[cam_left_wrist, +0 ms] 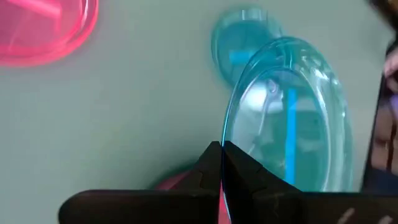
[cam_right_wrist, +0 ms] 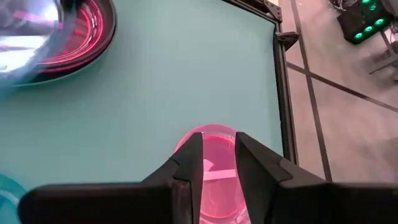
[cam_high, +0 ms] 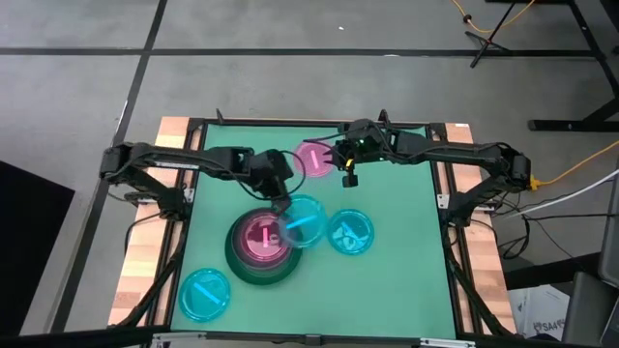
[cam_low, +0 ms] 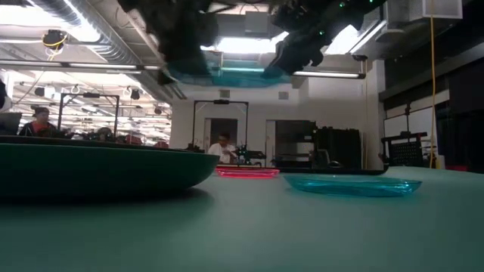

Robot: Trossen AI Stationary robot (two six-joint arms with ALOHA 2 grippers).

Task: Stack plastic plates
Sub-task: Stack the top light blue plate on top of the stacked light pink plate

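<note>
Next, my left gripper sets the cyan plate down on the pink plates inside the large dark green plate (cam_high: 264, 247).
My left gripper (cam_high: 283, 206) is shut on a small translucent cyan plate (cam_high: 306, 220), held in the air beside the stack: a large dark green plate (cam_high: 253, 266) with pink plates (cam_high: 259, 237) inside it. The lifted plate also shows in the low view (cam_low: 219, 75). My right gripper (cam_high: 350, 177) is open and empty, hovering over a small pink plate (cam_right_wrist: 214, 186) that lies flat on the mat at the far middle (cam_high: 314, 159). Two more cyan plates lie flat on the mat, one at the right (cam_high: 350, 232) and one at the near left (cam_high: 206, 293). My left gripper pinches the cyan plate's rim (cam_left_wrist: 225, 163) between its two fingers, at the edge nearest the stack. The plate reaches away from the fingers, lifted clear of the mat and about level (cam_low: 219, 75).
The green mat (cam_high: 397, 280) is framed by a black rail (cam_high: 440, 193) with wooden table edges outside it. The near right part of the mat is bare. People and equipment show in the room beyond the table in the low view.
</note>
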